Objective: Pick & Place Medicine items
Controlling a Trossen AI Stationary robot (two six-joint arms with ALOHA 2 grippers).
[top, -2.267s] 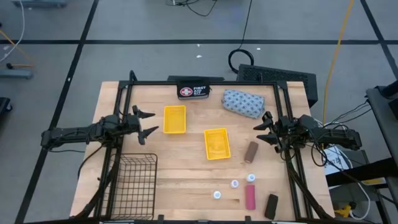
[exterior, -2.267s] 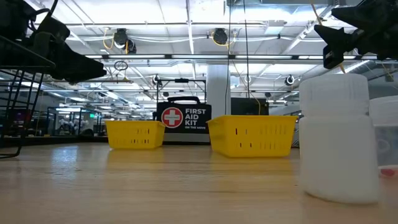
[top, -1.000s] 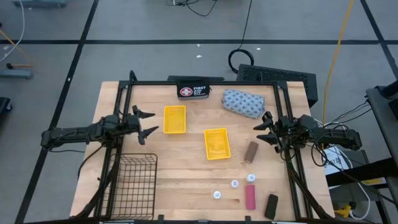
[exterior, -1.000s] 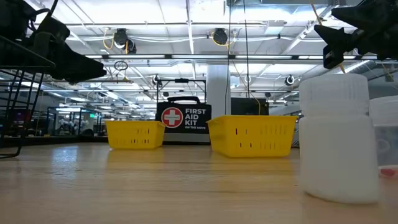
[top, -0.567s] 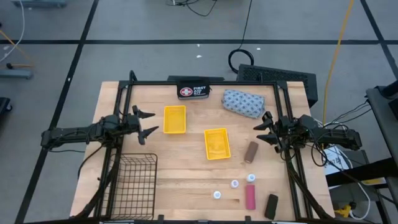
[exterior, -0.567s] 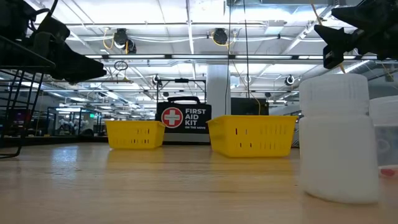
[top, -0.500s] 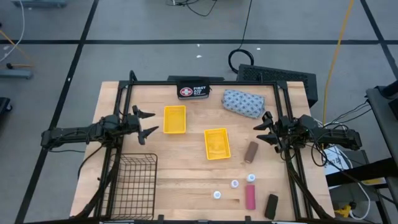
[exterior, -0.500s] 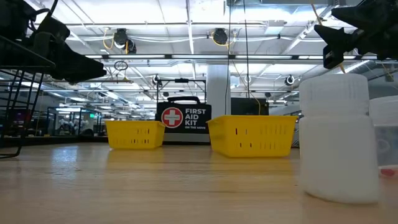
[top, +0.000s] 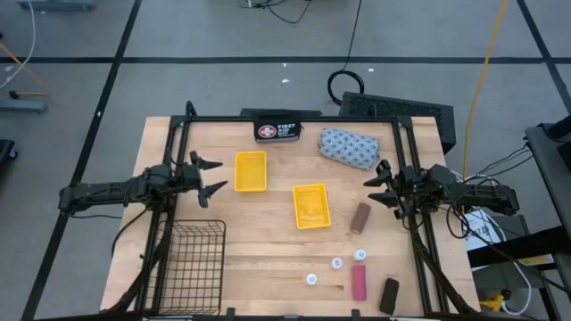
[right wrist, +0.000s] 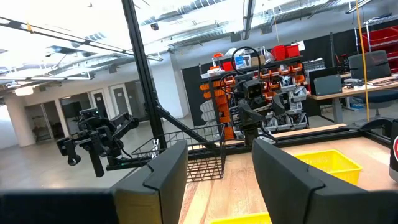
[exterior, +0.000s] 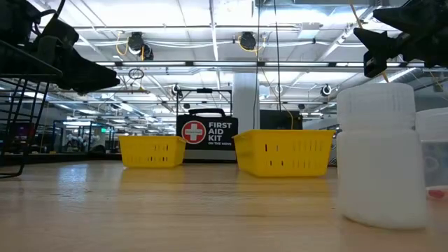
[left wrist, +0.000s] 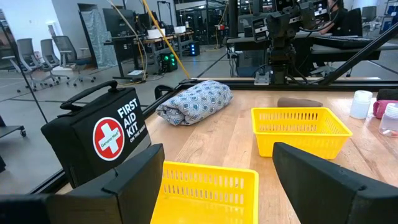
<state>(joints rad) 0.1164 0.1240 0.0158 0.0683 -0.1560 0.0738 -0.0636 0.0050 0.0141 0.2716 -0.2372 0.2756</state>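
The brown oblong's long sides (top: pixel 360 219), near the yellow tray in the middle of the table, should be where my right gripper goes next and closes.
My left gripper (top: pixel 212 176) hovers open over the table's left side, beside a yellow tray (top: pixel 251 171). My right gripper (top: pixel 378 186) hovers open at the right, between the grey-blue patterned pouch (top: pixel 350 148) and the brown oblong (top: pixel 359 217). Both lie flat on the wood. Near the front right edge stand three tiny white containers (top: pixel 336 264), with the pink bar (top: pixel 359 282) and the black block (top: pixel 389 295) lying beside them. In the left wrist view the pouch (left wrist: pixel 194 101) shows past the open fingers.
A second yellow tray (top: pixel 310 205) sits mid-table. The black First Aid case (top: pixel 277 131) stands at the far edge. A black wire basket (top: pixel 190 266) takes the near left corner. A black frame rail (top: pixel 294 119) borders the table.
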